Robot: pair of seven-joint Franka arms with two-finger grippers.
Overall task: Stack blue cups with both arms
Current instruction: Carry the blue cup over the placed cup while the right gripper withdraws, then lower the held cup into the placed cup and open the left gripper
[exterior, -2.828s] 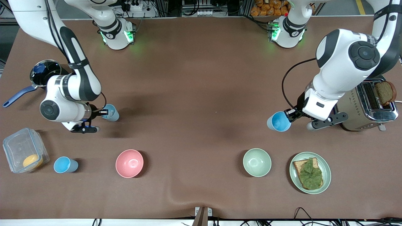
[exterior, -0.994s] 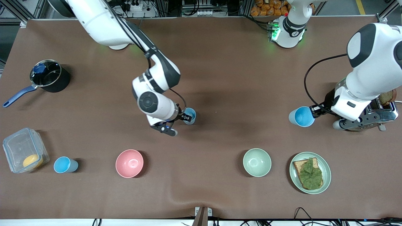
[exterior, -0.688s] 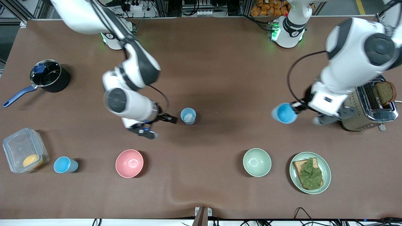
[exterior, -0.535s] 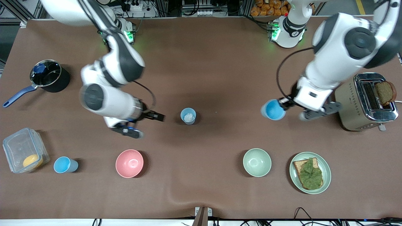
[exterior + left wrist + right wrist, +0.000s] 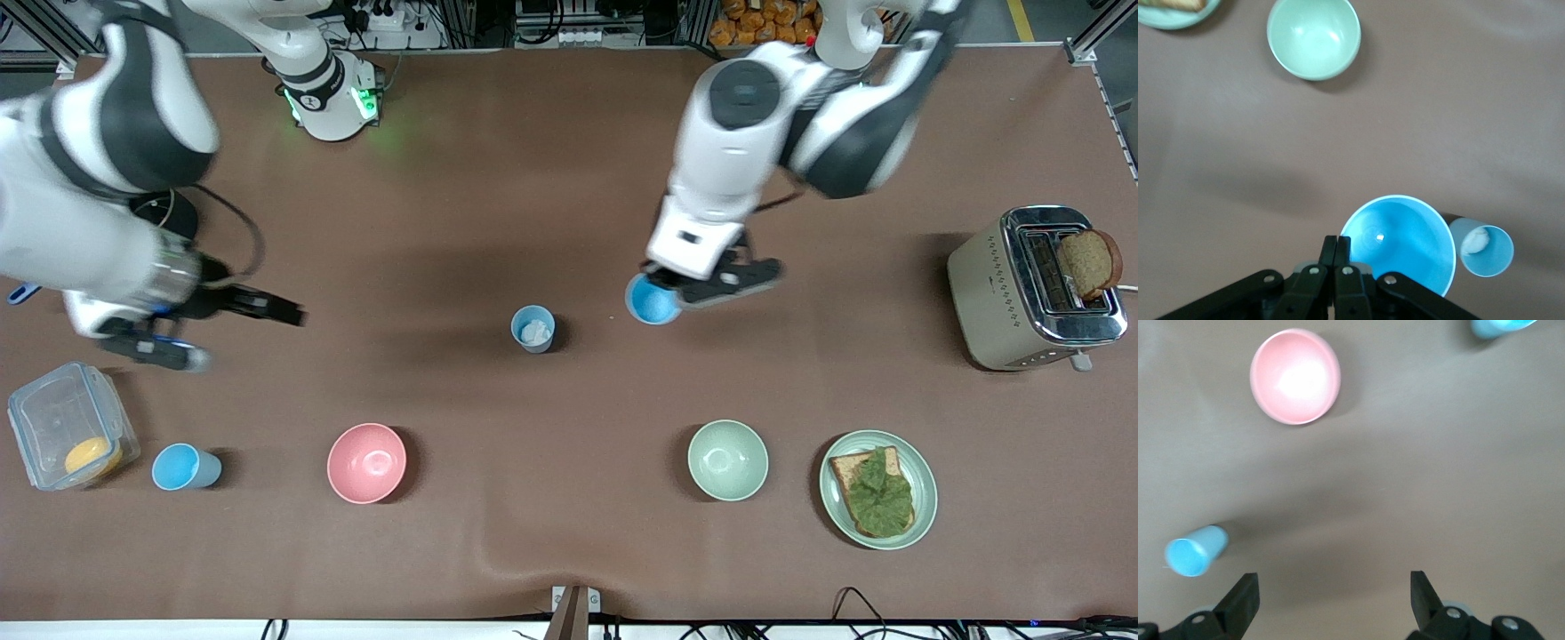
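Next, my left gripper releases the bright sky-blue cup inside the paler blue cup (image 5: 532,324) (image 5: 1485,249) that stands upright on the table.
My left gripper (image 5: 669,286) is shut on the rim of a bright sky-blue cup (image 5: 653,300) and holds it above the table's middle. In the left wrist view its fingers (image 5: 1338,248) pinch the cup's wall (image 5: 1405,240). A paler blue cup (image 5: 533,329) with a whitish inside stands upright on the table close beside the held one, and also shows in the left wrist view (image 5: 1482,251). My right gripper (image 5: 293,313) is open and empty above the right arm's end of the table (image 5: 1333,597). A third blue cup (image 5: 185,467) stands near the front edge (image 5: 1195,550).
A pink bowl (image 5: 366,462) and a green bowl (image 5: 727,460) stand nearer the front camera. A plate with toast and lettuce (image 5: 836,511) sits beside the green bowl. A toaster (image 5: 1036,289) stands at the left arm's end, a clear container (image 5: 71,436) at the right arm's.
My right gripper let go of the pale cup at the table's middle and drew back toward its own end. My left arm carried the bright cup in toward the pale cup.
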